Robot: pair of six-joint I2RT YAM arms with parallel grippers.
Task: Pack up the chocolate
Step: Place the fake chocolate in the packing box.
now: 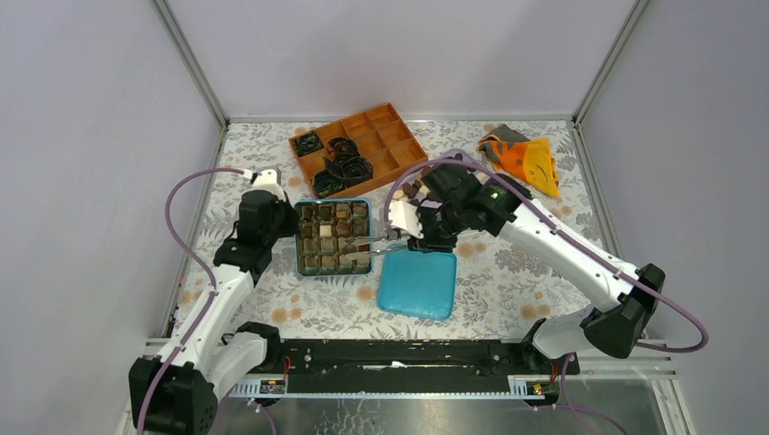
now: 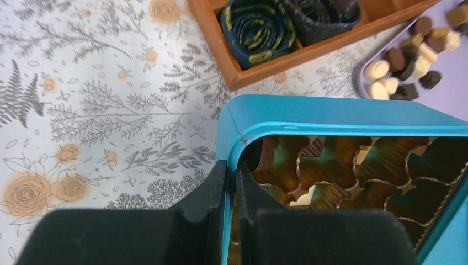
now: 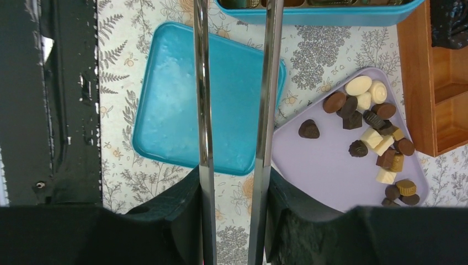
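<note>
Next, my left gripper lets go of the blue tin on the flowered table (image 1: 343,256), close beside its blue lid.
The open blue tin (image 1: 297,245) holds a brown plastic insert with hollows, some with chocolate (image 1: 331,231) in them. My left gripper (image 1: 288,234) (image 2: 232,168) is shut on the tin's left wall (image 2: 331,117). My right gripper (image 1: 419,231) (image 3: 233,175) is open around spread steel tongs (image 3: 205,83), whose blades reach into the tin's near right corner (image 1: 355,254). Their tips run out of the right wrist view, so I cannot tell whether they hold a piece. Loose chocolate (image 3: 375,124) (image 2: 408,55) lies on a lilac tray (image 3: 331,165), mostly under the right arm in the top view.
The tin's blue lid (image 1: 417,284) (image 3: 176,110) lies flat in front of the right gripper. A wooden divided box (image 1: 381,136) with rolled-up dark fabric (image 1: 343,168) stands behind the tin. An orange and grey cloth (image 1: 526,159) lies at the back right.
</note>
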